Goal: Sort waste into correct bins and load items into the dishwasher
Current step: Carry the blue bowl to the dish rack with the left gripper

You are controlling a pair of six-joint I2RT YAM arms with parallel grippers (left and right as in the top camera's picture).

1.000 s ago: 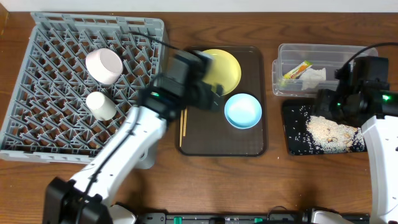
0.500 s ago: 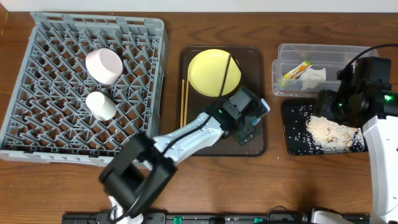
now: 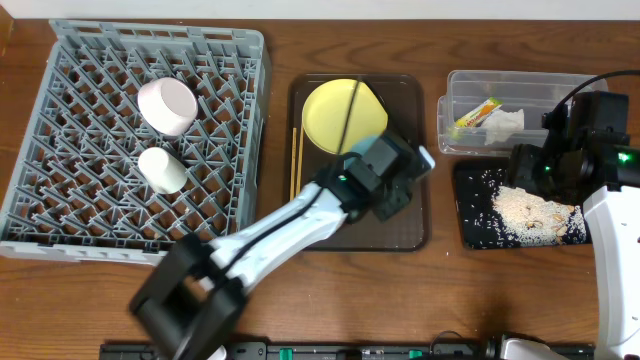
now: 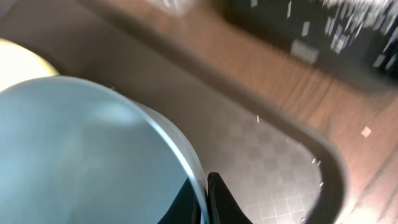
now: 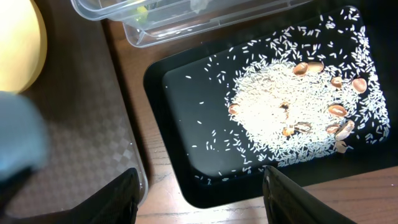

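Observation:
The robot's left gripper will let go of the light blue bowl in the dishwasher rack's back corner [image 3: 225, 49] closest to the yellow plate.
My left gripper [image 4: 204, 199] is shut on the rim of the light blue bowl [image 4: 81, 149], one finger inside and one [image 4: 225, 202] outside. From overhead it [image 3: 395, 185] partly covers that bowl, lifted above the brown serving tray [image 3: 400, 235]. The yellow plate [image 3: 335, 115] and the chopsticks [image 3: 295, 165] lie on the same tray. A whitish-pink bowl [image 3: 166, 105] and a white cup [image 3: 161, 170] sit in the grey dishwasher rack [image 3: 100, 215]. My right gripper [image 5: 202, 199] hangs open above the black tray's [image 5: 186, 124] front left corner, holding nothing. Rice scraps [image 5: 280, 106] fill that tray.
The clear container [image 3: 460, 90] behind the black tray holds the orange-yellow wrapper [image 3: 477, 113] and the white napkin [image 3: 505, 122]. A strip of bare wood separates the serving tray [image 5: 87, 124] from the black tray. A dark cable crosses above the yellow plate.
My left arm swung from the rack side across the serving tray to the blue bowl and its jaws closed on the rim. The right arm stayed put.

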